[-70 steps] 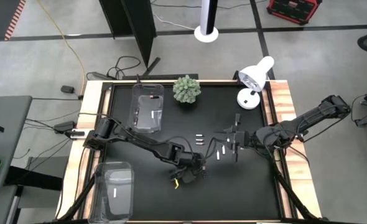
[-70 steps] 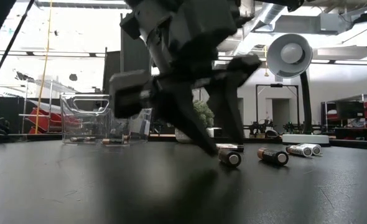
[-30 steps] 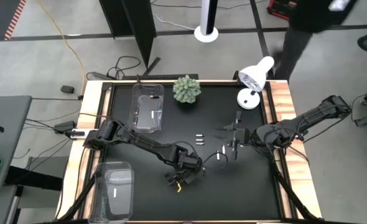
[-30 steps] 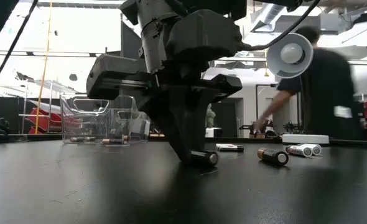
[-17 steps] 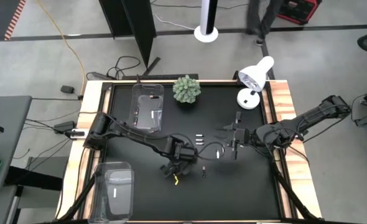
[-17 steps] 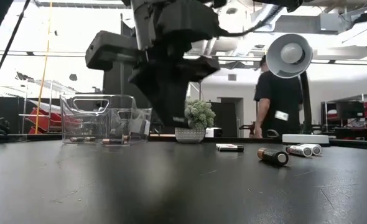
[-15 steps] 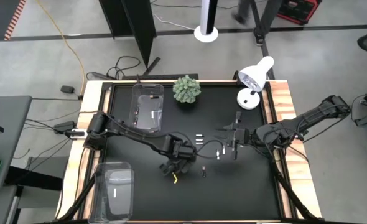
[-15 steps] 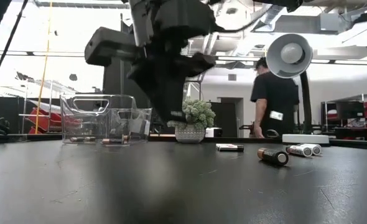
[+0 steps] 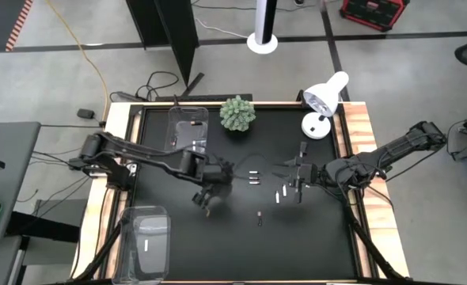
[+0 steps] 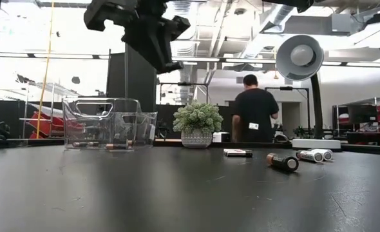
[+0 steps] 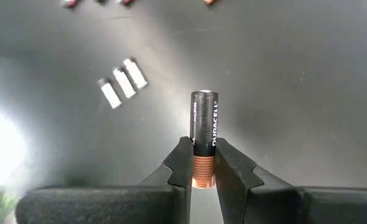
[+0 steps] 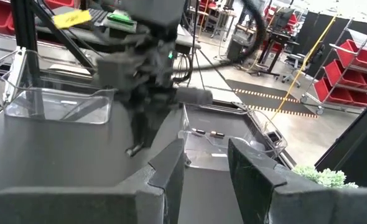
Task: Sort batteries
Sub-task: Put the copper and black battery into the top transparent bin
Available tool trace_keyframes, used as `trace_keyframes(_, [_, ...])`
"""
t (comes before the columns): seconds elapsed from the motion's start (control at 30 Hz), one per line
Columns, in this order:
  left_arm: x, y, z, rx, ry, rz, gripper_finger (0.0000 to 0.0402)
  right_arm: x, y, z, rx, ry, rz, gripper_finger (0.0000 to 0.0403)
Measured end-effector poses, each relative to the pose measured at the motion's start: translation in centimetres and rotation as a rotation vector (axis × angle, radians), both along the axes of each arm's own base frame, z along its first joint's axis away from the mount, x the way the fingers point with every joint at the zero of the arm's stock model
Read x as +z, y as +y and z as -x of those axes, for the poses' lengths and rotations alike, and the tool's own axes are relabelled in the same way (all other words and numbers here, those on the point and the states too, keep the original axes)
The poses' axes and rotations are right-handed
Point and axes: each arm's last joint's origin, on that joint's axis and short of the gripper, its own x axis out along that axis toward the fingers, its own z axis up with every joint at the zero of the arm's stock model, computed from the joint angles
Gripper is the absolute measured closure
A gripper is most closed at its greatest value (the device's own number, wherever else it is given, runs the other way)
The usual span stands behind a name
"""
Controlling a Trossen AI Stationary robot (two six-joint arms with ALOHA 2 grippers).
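The dark battery, now high above the table, will be let go by my left gripper in the far clear bin (image 9: 195,131), next to the battery near that bin's far end.
My left gripper (image 9: 205,203) hangs above the table's middle-left, shut on a dark battery (image 11: 204,127) with a copper-orange end. It shows high up in the low view (image 10: 167,61). Three white batteries (image 9: 253,176) lie side by side at the table's centre and show below the held one (image 11: 122,82). More batteries (image 9: 281,192) lie to their right, and one dark battery (image 9: 260,215) lies nearer the front. My right gripper (image 9: 299,180) waits open right of centre, nothing between its fingers (image 12: 171,165). My left gripper pinches the battery's copper-orange end (image 11: 203,173) between its two fingers (image 11: 183,158). The fingers stand across the battery and slant down from above. The black end (image 11: 204,99) sticks out beyond the fingertips, and the battery is lifted clear of the table.
A clear bin (image 9: 187,136) with a few batteries stands at the far left, another clear bin (image 9: 145,241) at the near left. A small potted plant (image 9: 237,112) and a white lamp (image 9: 324,103) stand at the far edge. A person (image 10: 254,116) stands in the room behind.
My left gripper, shut on the dark battery, has risen from the table and gone toward the table's left and far edges. The battery is now lifted clear. Another dark battery stays lying where the gripper was. A person has walked across the room behind.
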Motion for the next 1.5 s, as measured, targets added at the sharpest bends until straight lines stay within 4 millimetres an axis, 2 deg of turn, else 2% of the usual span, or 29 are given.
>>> trace_keyframes(0.33, [5.4,2.6,4.2,0.180,-0.158,-0.116,0.0365,0.0,0.0,0.0,0.000,0.001,0.000,0.0259])
trace_keyframes(0.47, [7.6,3.5,6.1,0.226,-0.243,-0.103,0.0365,0.0,0.0,0.0,0.000,0.002,0.001,0.0259])
trace_keyframes(0.73, [11.1,3.4,8.9,0.065,-0.393,0.040,0.0365,-0.1,0.0,0.0,0.000,0.007,0.003,0.0259])
trace_keyframes(0.93, [11.5,3.5,9.5,0.093,-0.410,0.051,0.0365,-0.1,0.0,0.0,-0.001,0.007,0.003,0.0259])
trace_keyframes(1.07, [11.1,4.5,9.9,0.275,-0.373,-0.074,0.0365,-0.1,0.0,0.0,-0.001,0.007,0.003,0.0259])
trace_keyframes(1.33, [9.8,10.7,11.2,0.629,-0.232,-0.112,0.0365,0.0,0.0,0.0,-0.001,0.004,0.002,0.0259])
trace_keyframes(1.5, [8.2,14.7,11.1,0.662,-0.117,-0.077,0.0365,0.0,0.0,0.0,-0.001,0.003,0.001,0.0259])
